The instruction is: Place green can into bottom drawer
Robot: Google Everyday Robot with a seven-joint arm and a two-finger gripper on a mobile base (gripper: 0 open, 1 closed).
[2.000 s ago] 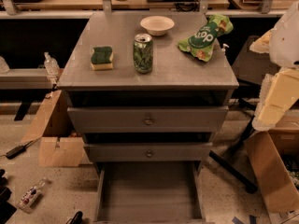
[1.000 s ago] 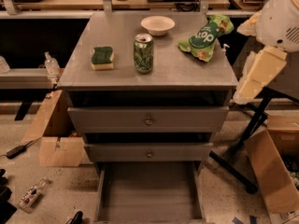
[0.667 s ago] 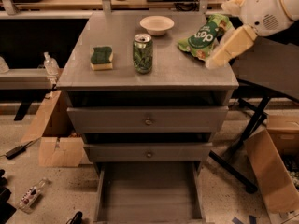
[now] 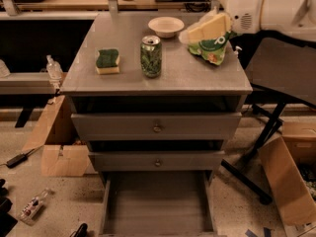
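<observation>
The lower half (image 4: 151, 63) of the green can, just below its middle, will be gripped by my gripper so the can can be carried to the bottom drawer.
The green can (image 4: 151, 56) stands upright near the middle of the grey cabinet top (image 4: 173, 78), right of the green-and-yellow sponge (image 4: 107, 61). The bottom drawer (image 4: 157, 201) is pulled open below the two shut upper drawers, and its flat grey floor is bare. My white arm reaches in from the upper right. Its cream-coloured gripper (image 4: 200, 32) hangs over the back right of the top, in front of the green chip bag (image 4: 213, 47), about a can's height to the right of the can and apart from it.
A white bowl (image 4: 166, 26) sits behind the can. A dark chair or stand (image 4: 279, 73) is at the cabinet's right. Cardboard boxes lie on the floor at left (image 4: 59, 142) and right (image 4: 289, 181). A water bottle (image 4: 53, 68) stands on the left shelf.
My arm has swung in from the right side of the cabinet, up and to the left, and now sits over the chip bag. The can, the sponge and the drawers have not moved.
</observation>
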